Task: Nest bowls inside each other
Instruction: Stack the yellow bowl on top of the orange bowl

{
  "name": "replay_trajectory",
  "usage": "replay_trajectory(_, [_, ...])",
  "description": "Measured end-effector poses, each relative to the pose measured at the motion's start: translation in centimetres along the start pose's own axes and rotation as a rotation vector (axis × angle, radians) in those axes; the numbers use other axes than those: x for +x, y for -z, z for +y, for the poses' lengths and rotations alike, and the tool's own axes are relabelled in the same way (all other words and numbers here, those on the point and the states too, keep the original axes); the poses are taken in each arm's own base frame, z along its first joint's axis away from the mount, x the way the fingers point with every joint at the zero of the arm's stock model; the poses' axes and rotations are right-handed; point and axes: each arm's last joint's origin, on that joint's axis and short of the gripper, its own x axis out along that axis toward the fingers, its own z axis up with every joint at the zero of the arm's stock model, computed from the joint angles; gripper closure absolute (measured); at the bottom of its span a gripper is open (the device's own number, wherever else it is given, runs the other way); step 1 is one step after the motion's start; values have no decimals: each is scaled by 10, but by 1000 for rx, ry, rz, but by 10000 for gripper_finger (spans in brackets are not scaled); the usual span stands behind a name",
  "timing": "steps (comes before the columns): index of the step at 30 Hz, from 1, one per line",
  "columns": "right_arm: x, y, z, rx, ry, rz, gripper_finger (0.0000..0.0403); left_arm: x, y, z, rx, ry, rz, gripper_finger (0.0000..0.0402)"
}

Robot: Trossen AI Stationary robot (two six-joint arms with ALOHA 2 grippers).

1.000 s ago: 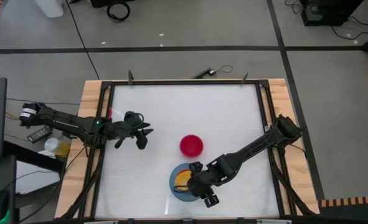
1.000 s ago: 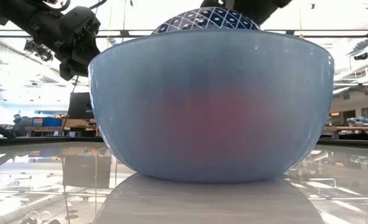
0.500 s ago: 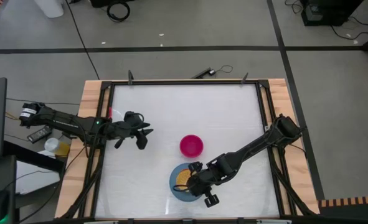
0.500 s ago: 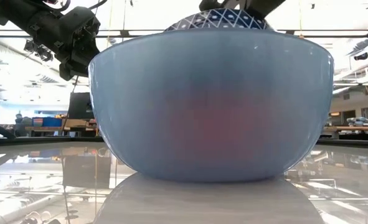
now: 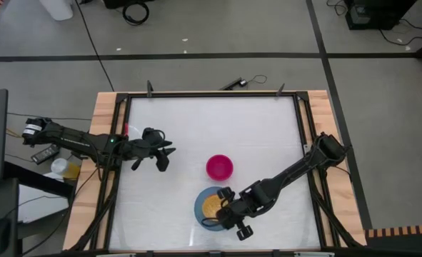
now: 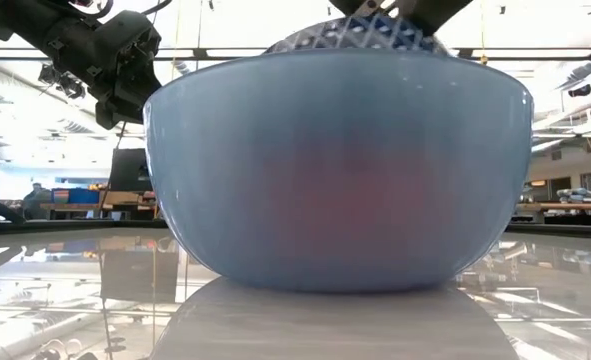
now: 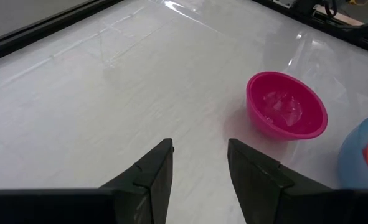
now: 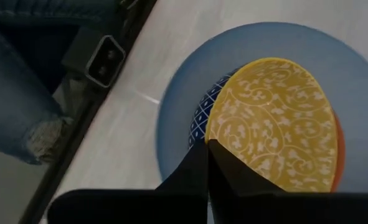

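Note:
The yellow bowl is tilted inside the light blue bowl, so my right gripper should take hold of its near rim [image 8: 210,121] again and set it level before getting the magenta bowl.
The light blue bowl [image 5: 211,208] stands near the table's near edge and fills the low view [image 6: 340,170]. Inside it lies a bowl with a yellow patterned inside [image 8: 271,118] and a blue diamond-patterned outside [image 6: 360,32]. A sliver of the orange bowl [image 8: 338,155] shows beneath it. My right gripper [image 8: 207,163] is shut on the yellow bowl. The magenta bowl [image 5: 219,167] stands alone on its base just beyond. My left gripper [image 7: 199,168] hovers open at the table's left, holding nothing. My right gripper pinches the yellow bowl's rim [image 8: 210,127] between its two fingers, one on the blue-patterned outside and one on the yellow inside. The fingers slant down from the table's right. The bowl sits tilted inside the light blue bowl, its patterned side raised above that bowl's rim.
A black frame rail [image 5: 118,164] runs round the white table top. A small camera block [image 8: 106,59] sits on the near rail close to the light blue bowl, and a person's jeans leg [image 8: 22,74] stands just past it. Open table lies toward the far edge.
In the low view the blue-patterned bowl has shifted sideways inside the light blue bowl and tipped, one side now standing higher above the rim. My right gripper has stayed over it. The light blue and magenta bowls have kept their places.

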Motion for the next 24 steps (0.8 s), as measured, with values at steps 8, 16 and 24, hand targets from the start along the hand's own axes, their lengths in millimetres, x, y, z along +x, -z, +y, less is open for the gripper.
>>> replay_trajectory(8, [-3,-2,-1,50,2,-26,350,0,0,0,-7,0,0,246])
replay_trajectory(16, [-3,-4,-9,106,-59,-25,275,0,0,0,-8,0,0,246])
replay_trajectory(24, [8,0,-16,141,-101,-4,266,0,0,0,-7,0,0,246])
